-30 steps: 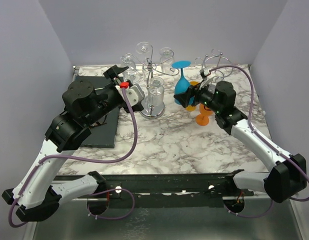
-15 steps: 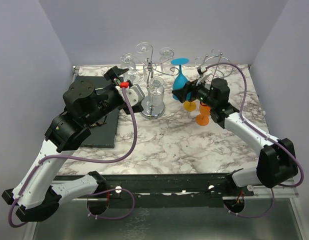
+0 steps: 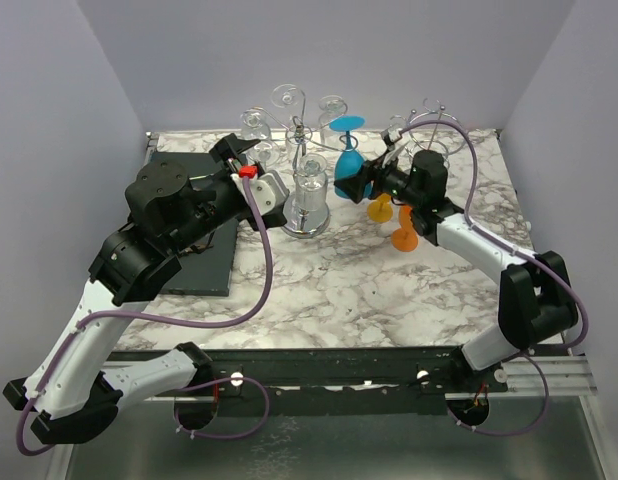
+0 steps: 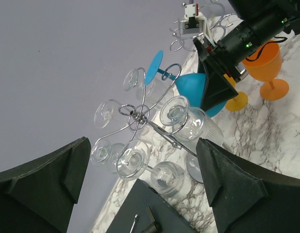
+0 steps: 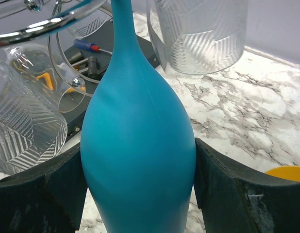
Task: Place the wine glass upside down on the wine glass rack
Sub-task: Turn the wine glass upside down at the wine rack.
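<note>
The robot's right gripper should release the blue wine glass in the rack's empty loop [image 3: 336, 170] between two hanging clear glasses.
The blue wine glass [image 3: 349, 163] hangs upside down, foot up, with my right gripper [image 3: 363, 181] shut on its bowl [image 5: 140, 145]. In the right wrist view, both pads press the bowl's sides. The stem rises past a chrome arm [image 5: 43, 20] of the wine glass rack [image 3: 301, 131]. In the left wrist view the blue foot [image 4: 154, 68] sits close beside a wire loop of the rack [image 4: 139, 116]; I cannot tell whether they touch. My left gripper [image 3: 241, 155] stands open by the rack's left side, holding nothing [image 4: 140, 189].
Several clear glasses [image 3: 311, 185] hang upside down on the rack. An orange and a yellow goblet stand just right of the blue glass. A second wire rack [image 3: 429, 130] stands at the back right. A dark mat [image 3: 204, 255] lies at the left.
My right arm has carried the blue glass left and back, up to the rack. The left arm has not moved.
</note>
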Robot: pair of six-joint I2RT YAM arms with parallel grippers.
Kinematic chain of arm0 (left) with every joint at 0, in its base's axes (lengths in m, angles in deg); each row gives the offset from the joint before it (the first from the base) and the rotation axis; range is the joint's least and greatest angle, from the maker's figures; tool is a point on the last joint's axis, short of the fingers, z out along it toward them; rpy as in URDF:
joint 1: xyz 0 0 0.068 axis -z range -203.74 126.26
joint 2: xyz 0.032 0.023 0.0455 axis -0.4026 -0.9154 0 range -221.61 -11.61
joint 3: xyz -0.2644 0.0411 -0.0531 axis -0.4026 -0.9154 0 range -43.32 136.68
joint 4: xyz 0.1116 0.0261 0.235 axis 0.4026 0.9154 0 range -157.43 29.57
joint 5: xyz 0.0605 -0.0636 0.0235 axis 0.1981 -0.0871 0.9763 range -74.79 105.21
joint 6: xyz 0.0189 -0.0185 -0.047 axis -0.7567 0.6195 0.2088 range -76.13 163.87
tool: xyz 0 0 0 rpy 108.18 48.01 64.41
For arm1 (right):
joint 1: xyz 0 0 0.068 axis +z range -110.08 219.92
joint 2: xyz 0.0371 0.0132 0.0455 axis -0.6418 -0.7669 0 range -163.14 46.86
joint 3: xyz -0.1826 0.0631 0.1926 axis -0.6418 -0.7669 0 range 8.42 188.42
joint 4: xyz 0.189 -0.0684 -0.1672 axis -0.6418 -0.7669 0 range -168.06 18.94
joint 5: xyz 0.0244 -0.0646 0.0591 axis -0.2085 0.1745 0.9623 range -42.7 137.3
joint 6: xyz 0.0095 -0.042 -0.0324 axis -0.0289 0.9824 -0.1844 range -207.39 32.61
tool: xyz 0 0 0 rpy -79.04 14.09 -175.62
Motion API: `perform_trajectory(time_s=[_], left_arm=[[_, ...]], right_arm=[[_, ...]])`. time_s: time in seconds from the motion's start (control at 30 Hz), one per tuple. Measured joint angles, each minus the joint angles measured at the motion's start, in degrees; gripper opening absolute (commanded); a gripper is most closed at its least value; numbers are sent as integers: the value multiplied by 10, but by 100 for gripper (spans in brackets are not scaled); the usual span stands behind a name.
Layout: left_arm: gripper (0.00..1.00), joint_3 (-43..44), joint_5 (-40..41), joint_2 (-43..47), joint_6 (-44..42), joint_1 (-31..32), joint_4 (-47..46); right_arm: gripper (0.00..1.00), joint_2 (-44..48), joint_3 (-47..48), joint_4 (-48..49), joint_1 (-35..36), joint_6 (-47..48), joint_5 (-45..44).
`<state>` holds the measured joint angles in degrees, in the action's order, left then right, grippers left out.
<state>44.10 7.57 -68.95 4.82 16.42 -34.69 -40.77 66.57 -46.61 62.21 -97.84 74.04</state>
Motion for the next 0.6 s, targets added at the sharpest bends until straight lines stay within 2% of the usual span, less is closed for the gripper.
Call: perform_trajectory(time_s=[0.6], left_arm=[[99,-1,-9,-5,-11,0,0]], right_arm=[[73,-24,8,30,14,48,62]])
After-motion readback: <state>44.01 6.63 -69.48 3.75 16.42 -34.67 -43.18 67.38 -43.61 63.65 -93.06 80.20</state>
